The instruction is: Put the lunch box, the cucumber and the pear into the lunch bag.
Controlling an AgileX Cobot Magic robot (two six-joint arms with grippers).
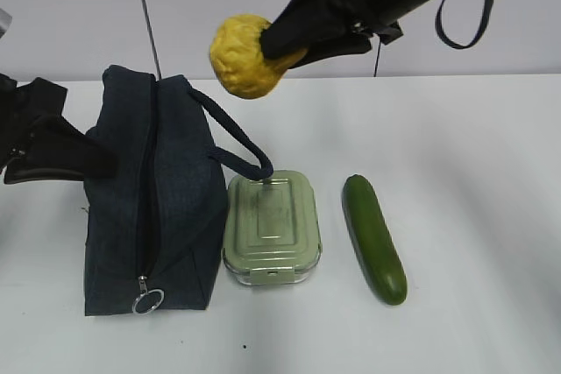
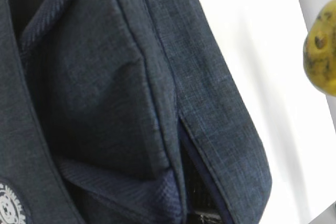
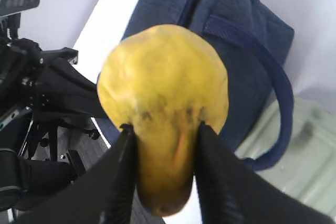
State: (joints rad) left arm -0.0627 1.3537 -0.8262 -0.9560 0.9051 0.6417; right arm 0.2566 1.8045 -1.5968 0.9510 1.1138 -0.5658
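The yellow pear, now hanging in the air to the right of the bag, will be let go by my right gripper inside the far half of the navy bag's zipper slit (image 1: 161, 129).
The yellow pear (image 1: 245, 54) hangs in the air to the right of the far end of the lunch bag (image 1: 175, 208), with my right gripper (image 1: 285, 45) shut on its narrow end. In the right wrist view both black fingers clamp the pear (image 3: 163, 93), and the bag (image 3: 236, 40) lies below. The navy bag lies on the table, zipper slit on top and ring pull at the near end. My left gripper (image 1: 96, 162) presses into the bag's left side; bag fabric (image 2: 105, 77) fills its view and hides the fingers. The sage-green lunch box (image 1: 270, 225) and the cucumber (image 1: 374, 238) lie right of the bag.
The bag's looped handle (image 1: 237, 142) rests against the lunch box's far edge. A thin dark pole (image 1: 147, 19) stands behind the bag. White table stretches to the right of the cucumber and in front of all the items.
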